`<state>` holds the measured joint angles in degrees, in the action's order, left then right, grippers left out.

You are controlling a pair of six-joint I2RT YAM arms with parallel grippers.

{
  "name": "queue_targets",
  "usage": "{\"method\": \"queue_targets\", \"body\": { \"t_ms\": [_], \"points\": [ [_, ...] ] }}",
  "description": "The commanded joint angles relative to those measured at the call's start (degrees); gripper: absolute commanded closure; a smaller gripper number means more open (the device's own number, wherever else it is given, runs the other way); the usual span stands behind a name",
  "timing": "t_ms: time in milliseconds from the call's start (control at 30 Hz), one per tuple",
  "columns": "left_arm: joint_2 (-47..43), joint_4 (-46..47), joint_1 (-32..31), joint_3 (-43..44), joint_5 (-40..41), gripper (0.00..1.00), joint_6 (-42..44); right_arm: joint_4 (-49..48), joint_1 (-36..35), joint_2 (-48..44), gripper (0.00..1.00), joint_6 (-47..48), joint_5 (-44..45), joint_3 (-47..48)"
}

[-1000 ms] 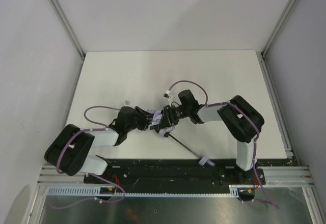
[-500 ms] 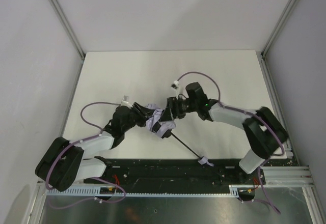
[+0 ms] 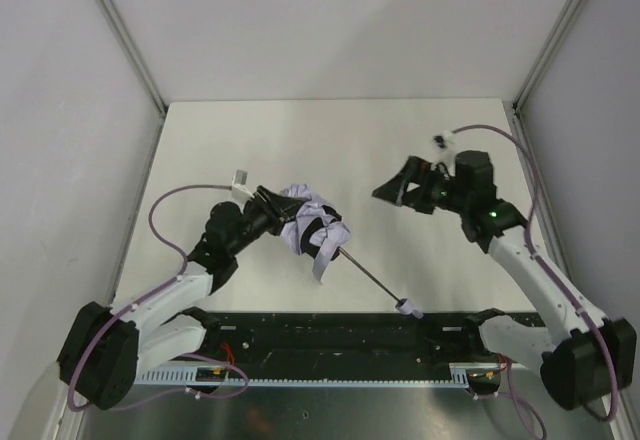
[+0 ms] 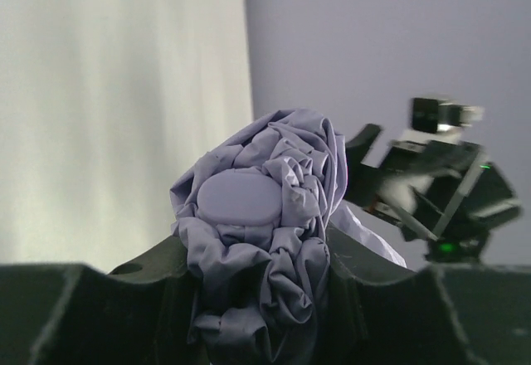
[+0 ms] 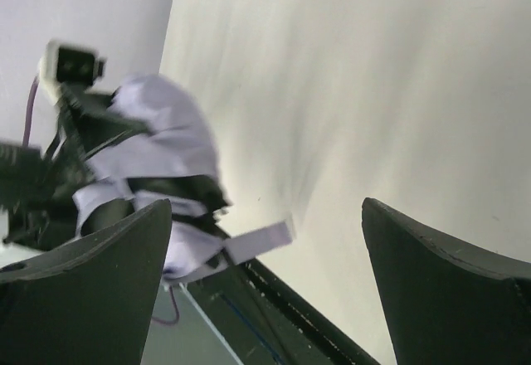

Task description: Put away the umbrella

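Next, I move my right gripper to the loose end of the closure strap (image 3: 320,269) (image 5: 275,236) that hangs below the umbrella's canopy, and close it there.
The umbrella's bunched lavender-grey canopy (image 3: 312,222) sits left of the table's middle, raised a little, and my left gripper (image 3: 272,206) is shut on its left end. From the canopy a thin black shaft (image 3: 372,279) slants down to the pale handle (image 3: 408,309) at the table's near edge. A loose closure strap (image 3: 322,260) hangs below the canopy. In the left wrist view the crumpled canopy (image 4: 265,216) fills the gap between the fingers. My right gripper (image 3: 392,190) hangs open to the right of the canopy, apart from it. The right wrist view shows the canopy (image 5: 162,145) far left, with nothing between those fingers.
The white table (image 3: 330,145) ends at grey walls on the left, back and right. A black rail with the arm bases (image 3: 330,335) runs along the near edge, right by the umbrella's handle.
My right gripper has opened, let go of the canopy and pulled away to the right and up. The left gripper keeps its hold and has lifted the canopy.
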<state>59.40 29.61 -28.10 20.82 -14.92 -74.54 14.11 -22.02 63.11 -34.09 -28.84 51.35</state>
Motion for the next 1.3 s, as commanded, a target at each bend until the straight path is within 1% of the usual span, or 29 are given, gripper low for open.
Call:
{"method": "queue_targets", "body": {
  "t_ms": [0, 67, 133, 200, 300, 367, 433, 633, 767, 833, 900, 1000, 1067, 1167, 1267],
  "points": [
    [-5.1, 6.4, 0.3, 6.8, -3.4, 1.0, -0.8, 3.7, 8.7, -5.4, 0.01, -7.7, 1.0, -3.6],
    [-6.7, 7.2, 0.3, 8.9, -4.1, 1.0, -0.9, 3.9, 12.2, -4.9, 0.01, -10.3, -2.9, -3.9],
    [-7.9, 8.2, 0.4, 11.1, -4.6, 1.0, -1.0, 2.7, 14.4, -3.0, 0.02, -13.0, -9.0, -4.3],
    [-8.8, 9.4, 0.5, 13.0, -4.9, 1.0, -1.6, -0.1, 15.1, -1.6, 0.03, -17.0, -13.7, -5.3],
    [-9.4, 10.8, 0.6, 15.7, -5.2, 1.0, -2.8, -6.8, 14.1, -2.2, 0.05, -24.5, -16.8, -8.5],
    [-9.3, 11.3, 0.6, 17.4, -5.2, 1.0, -3.6, -12.5, 11.7, -3.4, 0.05, -30.4, -16.4, -10.6],
    [-8.9, 11.8, 0.6, 19.0, -5.1, 1.0, -4.4, -20.4, 8.2, -4.2, 0.04, -36.9, -15.5, -13.6],
    [-8.4, 13.0, 0.4, 22.0, -3.9, 1.0, -5.7, -43.0, -5.7, -1.2, 0.03, -54.7, -8.8, -19.2],
    [-8.1, 13.5, 0.4, 22.9, -3.6, 1.0, -6.1, -51.1, -13.1, 1.7, 0.04, -62.7, -4.2, -19.9],
    [-8.0, 13.7, 0.4, 23.0, -3.2, 1.0, -6.3, -52.4, -16.2, 2.1, 0.05, -65.0, -2.5, -20.0],
    [-7.8, 13.8, 0.4, 23.3, -2.9, 1.0, -6.2, -50.6, -18.8, 1.7, 0.06, -65.7, -0.6, -20.1],
    [-7.1, 14.0, 0.3, 23.9, -2.9, 1.0, -6.0, -49.1, -22.0, 0.5, 0.1, -66.9, 2.7, -21.5],
    [-6.8, 14.0, 0.3, 24.3, -2.9, 1.0, -5.9, -48.3, -23.3, -0.5, 0.12, -66.9, 4.4, -22.5],
    [-6.1, 14.1, 0.3, 25.0, -3.0, 1.0, -5.8, -44.7, -24.1, -2.6, 0.13, -65.9, 6.6, -24.3],
    [-5.6, 14.1, 0.3, 25.6, -3.4, 1.0, -5.6, -44.3, -24.7, -3.9, 0.15, -66.2, 7.9, -26.6]
  ]
}}
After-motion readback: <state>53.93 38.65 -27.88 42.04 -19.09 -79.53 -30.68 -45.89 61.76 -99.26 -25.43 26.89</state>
